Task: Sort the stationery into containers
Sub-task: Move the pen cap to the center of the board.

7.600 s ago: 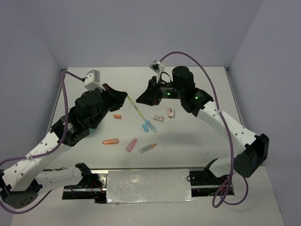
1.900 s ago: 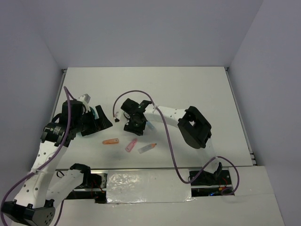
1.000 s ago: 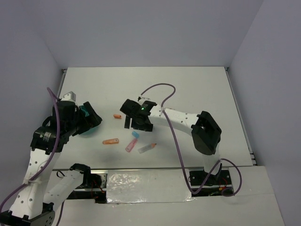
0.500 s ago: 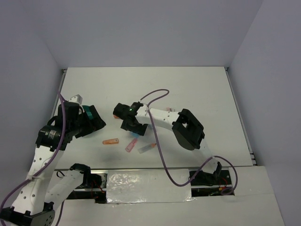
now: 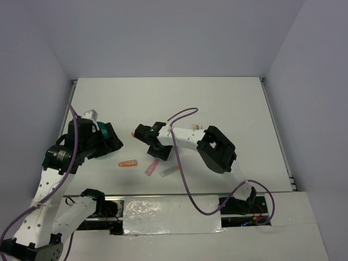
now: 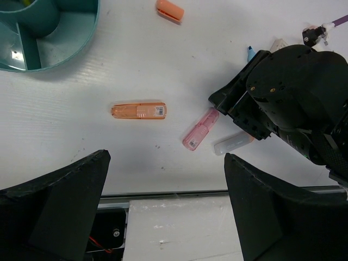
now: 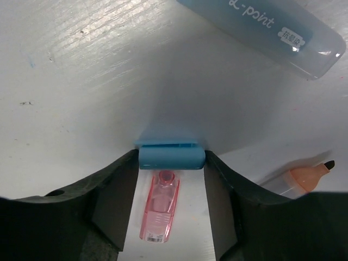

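The robot's right fingers cover both ends of the light-blue cap, so it should open them, turn and pinch the cap across its sides (image 7: 171, 165) to free its ends.
My right gripper (image 7: 172, 163) is pressed down to the table, and its jaws touch both ends of a small light-blue piece (image 7: 171, 156) of stationery. A pink marker (image 7: 160, 213) lies just in front of that piece, between the fingers. A longer light-blue marker (image 7: 261, 26) and a clear orange-tipped marker (image 7: 303, 178) lie close by. From above, the right gripper (image 5: 158, 153) hides the blue piece. My left gripper (image 6: 168, 217) hangs open and empty above the table, near the teal divided bowl (image 6: 89, 38). An orange marker (image 6: 138, 111) lies below the bowl.
A short orange cap-like piece (image 6: 169, 10) lies to the right of the bowl. The pink marker (image 5: 151, 169) and the clear marker (image 5: 169, 171) lie near the table's front edge (image 5: 174, 194). The left arm covers most of the bowl (image 5: 101, 129) in the top view.
The right gripper has come down over the small blue piece beside the pink marker and narrowed its jaws onto it. The left arm moved down and across, and its gripper opened wide by the bowl.
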